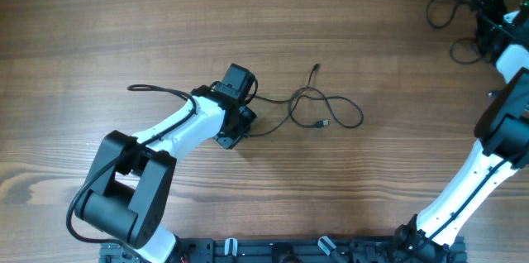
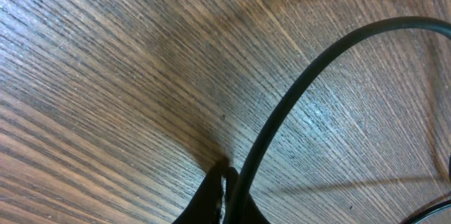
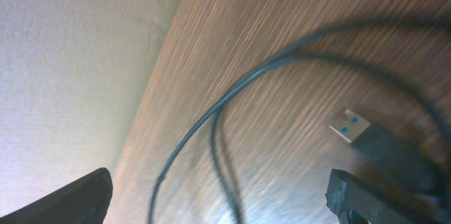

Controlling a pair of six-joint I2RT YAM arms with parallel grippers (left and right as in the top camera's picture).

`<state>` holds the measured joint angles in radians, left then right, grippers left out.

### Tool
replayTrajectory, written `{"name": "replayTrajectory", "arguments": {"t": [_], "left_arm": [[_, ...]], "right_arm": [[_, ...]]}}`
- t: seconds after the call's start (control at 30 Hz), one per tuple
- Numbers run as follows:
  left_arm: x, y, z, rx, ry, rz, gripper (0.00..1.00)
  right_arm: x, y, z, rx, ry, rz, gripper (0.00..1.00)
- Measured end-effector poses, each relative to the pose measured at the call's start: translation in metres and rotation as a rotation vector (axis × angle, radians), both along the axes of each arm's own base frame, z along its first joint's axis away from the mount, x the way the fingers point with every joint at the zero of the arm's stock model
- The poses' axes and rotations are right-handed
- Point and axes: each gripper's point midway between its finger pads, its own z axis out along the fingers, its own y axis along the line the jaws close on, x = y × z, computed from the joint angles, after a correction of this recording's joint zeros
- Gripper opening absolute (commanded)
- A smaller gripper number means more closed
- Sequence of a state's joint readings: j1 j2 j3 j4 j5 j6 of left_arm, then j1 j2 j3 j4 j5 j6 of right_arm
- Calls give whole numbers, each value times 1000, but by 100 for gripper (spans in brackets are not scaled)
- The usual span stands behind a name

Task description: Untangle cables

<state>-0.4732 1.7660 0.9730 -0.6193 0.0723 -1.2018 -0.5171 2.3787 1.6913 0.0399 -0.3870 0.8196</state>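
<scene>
Next, my left gripper releases the bend of the thin black cable on the wood (image 1: pixel 278 99) next to the crossed strands of cable.
A thin black cable (image 1: pixel 307 96) lies looped at the table's middle, with small plugs at its ends (image 1: pixel 325 122) (image 1: pixel 316 68). My left gripper (image 1: pixel 240 114) sits at the loop's left end. In the left wrist view its fingers (image 2: pixel 224 176) are shut, and the cable (image 2: pixel 296 90) curves away from them over the wood. A second black cable (image 1: pixel 446 11) is bunched at the far right corner. My right gripper (image 1: pixel 489 13) is over it. In the right wrist view this gripper (image 3: pixel 218 199) is open above the strands (image 3: pixel 211 122), next to a blue-tongued USB plug (image 3: pixel 350 127).
The arm's own black cable (image 1: pixel 157 89) loops left from the left gripper above the wooden table (image 1: pixel 248 15). The table's far edge and a pale wall (image 3: pixel 63 55) show beside the right gripper. The arm bases stand at the front edge (image 1: pixel 248 251).
</scene>
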Motion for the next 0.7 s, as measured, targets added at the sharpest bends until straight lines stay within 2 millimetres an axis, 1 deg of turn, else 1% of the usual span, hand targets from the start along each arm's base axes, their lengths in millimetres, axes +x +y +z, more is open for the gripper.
{"name": "replayTrajectory", "arguments": {"t": [0.03,0.1,0.17,0.23,0.3,0.33,0.37,0.43,0.5,0.57,0.6,0.63,0.7], "left_arm": [[0,0,0,0,0,0,4],[0,0,0,0,0,0,4],[0,-3,0,-3,-6,-7,4],[5,-10,1,-17,-33,-19,4],[15,-25,5,-51,-94,-43,4],[19,-33,7,-69,-124,-54,4],[24,-42,10,-88,-155,-68,5],[28,-53,13,-111,-192,-84,6],[33,-64,18,-136,-231,-101,7],[36,-69,20,-142,-253,-109,8],[36,-70,20,-141,-258,-110,9],[36,-70,20,-138,-259,-111,9],[37,-69,20,-132,-263,-109,8]], "right_arm": [[1,4,-1,20,2,-6,100],[-1,4,-3,54,13,-25,100],[-5,-3,-4,72,16,-41,100],[-10,-8,1,85,4,-29,100],[-17,-14,19,78,-12,-1,100],[-25,-16,29,75,3,7,100],[-32,-18,46,58,-1,13,100],[-41,-23,87,-13,-33,30,100],[-48,-23,145,-150,-104,72,100],[-56,-12,185,-250,-146,148,100],[-59,-8,190,-264,-138,167,100],[-62,-6,187,-264,-110,167,100],[-70,-12,166,-255,-15,114,100]]}}
